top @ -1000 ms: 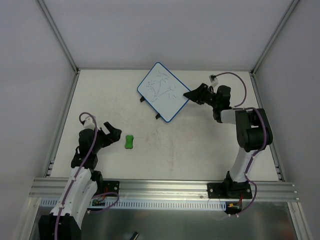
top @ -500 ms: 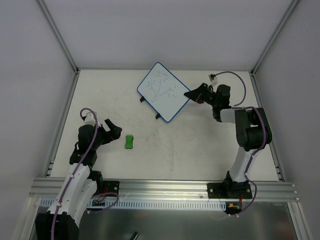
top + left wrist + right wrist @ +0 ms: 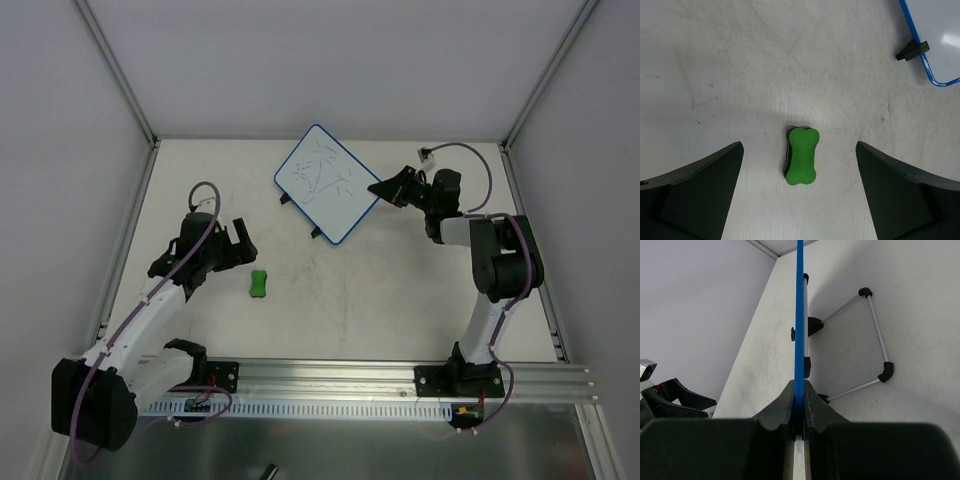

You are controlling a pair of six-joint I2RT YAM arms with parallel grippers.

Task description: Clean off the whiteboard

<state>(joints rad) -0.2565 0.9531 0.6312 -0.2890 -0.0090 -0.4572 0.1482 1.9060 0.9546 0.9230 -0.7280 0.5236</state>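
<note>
The robot's left gripper will next move down to the narrow middle of the green eraser (image 3: 258,284) (image 3: 802,156) and close there, between the eraser's wider ends.
The whiteboard (image 3: 325,183), white with a thin blue frame and dark scribbles, stands at the far middle of the table. My right gripper (image 3: 378,189) is shut on its right edge; in the right wrist view the blue frame (image 3: 800,315) runs edge-on between the closed jaws. The green bone-shaped eraser (image 3: 259,285) lies flat on the table left of centre. My left gripper (image 3: 240,247) is open, just above and up-left of the eraser. In the left wrist view the eraser (image 3: 801,156) sits between the spread fingers (image 3: 705,192), untouched. A corner of the whiteboard (image 3: 935,40) shows top right.
The whiteboard's metal stand legs (image 3: 875,335) rest on the table behind it. Aluminium rails (image 3: 130,240) border the table on the left and right, with white walls around. The arm bases sit on a rail (image 3: 330,375) at the near edge.
My left arm has swung up and rightward, bringing its open gripper over the eraser. The right arm and whiteboard have stayed still.
</note>
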